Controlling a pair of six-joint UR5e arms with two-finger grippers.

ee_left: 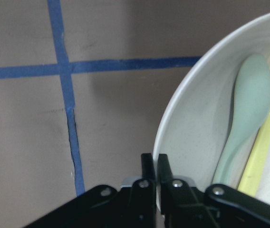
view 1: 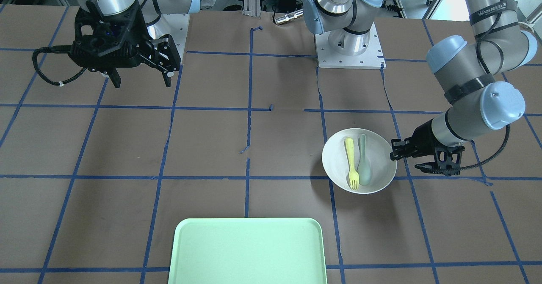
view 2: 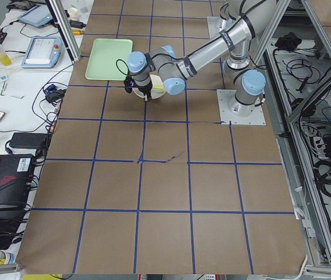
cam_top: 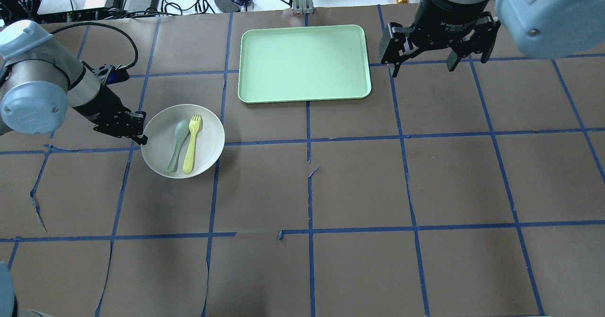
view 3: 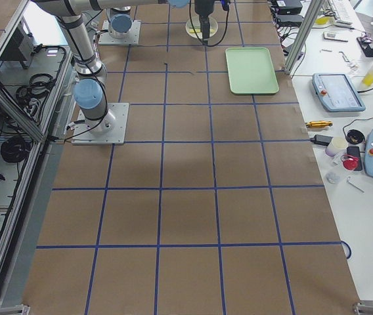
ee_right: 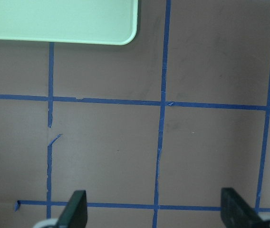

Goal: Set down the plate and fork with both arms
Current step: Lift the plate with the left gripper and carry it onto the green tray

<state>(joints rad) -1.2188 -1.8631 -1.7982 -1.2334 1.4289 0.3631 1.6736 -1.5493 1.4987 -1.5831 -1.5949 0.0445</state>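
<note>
Next, my left gripper lets go of the off-white plate inside the mint-green tray [view 1: 246,263], centred along the tray's edge that faces me.
The off-white plate [view 1: 338,163] is held just above the robot's left side of the table, with the pale-yellow fork [view 1: 350,162] lying in it beside a grey-green spoon [view 1: 364,165]. My left gripper [view 1: 394,150] is shut on the plate's rim at its outer edge. The left wrist view shows the two fingers [ee_left: 148,166] pinched together on the rim of the plate [ee_left: 192,137], with the fork [ee_left: 268,142] at the right. In the overhead view the left gripper [cam_top: 141,130] meets only the plate's rim. My right gripper [cam_top: 420,66] is open and empty, held high beside the tray.
A mint-green rectangular tray [cam_top: 305,64] lies at the far middle of the table, to the right of the plate in the overhead view; its corner shows in the right wrist view [ee_right: 59,19]. Blue tape lines grid the brown table. The spoon [cam_top: 176,142] shares the plate.
</note>
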